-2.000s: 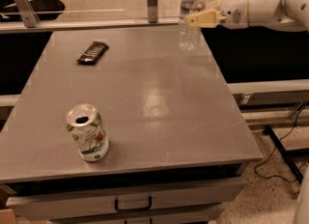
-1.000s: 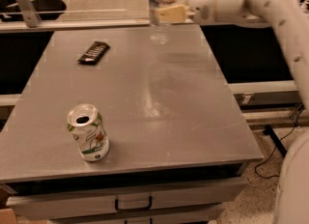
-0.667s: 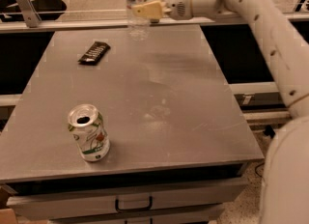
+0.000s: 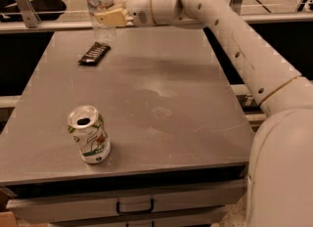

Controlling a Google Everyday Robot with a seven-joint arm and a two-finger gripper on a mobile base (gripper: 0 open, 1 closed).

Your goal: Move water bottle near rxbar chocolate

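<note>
Next, the gripper releases the water bottle upright on the grey table (image 4: pixel 109 57), next to the long edge of the rxbar chocolate.
The water bottle (image 4: pixel 100 1) is clear and ribbed with a white cap. It is upright at the far left of the grey table (image 4: pixel 161 99), just behind and right of the rxbar chocolate (image 4: pixel 94 54), a flat dark wrapper. My gripper (image 4: pixel 105 18) reaches in from the right and is shut on the water bottle around its middle. I cannot tell whether the bottle's base touches the table.
A white-green soda can (image 4: pixel 89 134) stands open near the table's front left. My white arm (image 4: pixel 234 40) spans the right side of the table. A rail with metal posts (image 4: pixel 22 3) runs behind the far edge. A drawer handle (image 4: pixel 134 205) sits below the front edge.
My gripper has carried the water bottle leftward along the far edge, from the table's far right to just behind the rxbar chocolate. The can and the bar have not moved.
</note>
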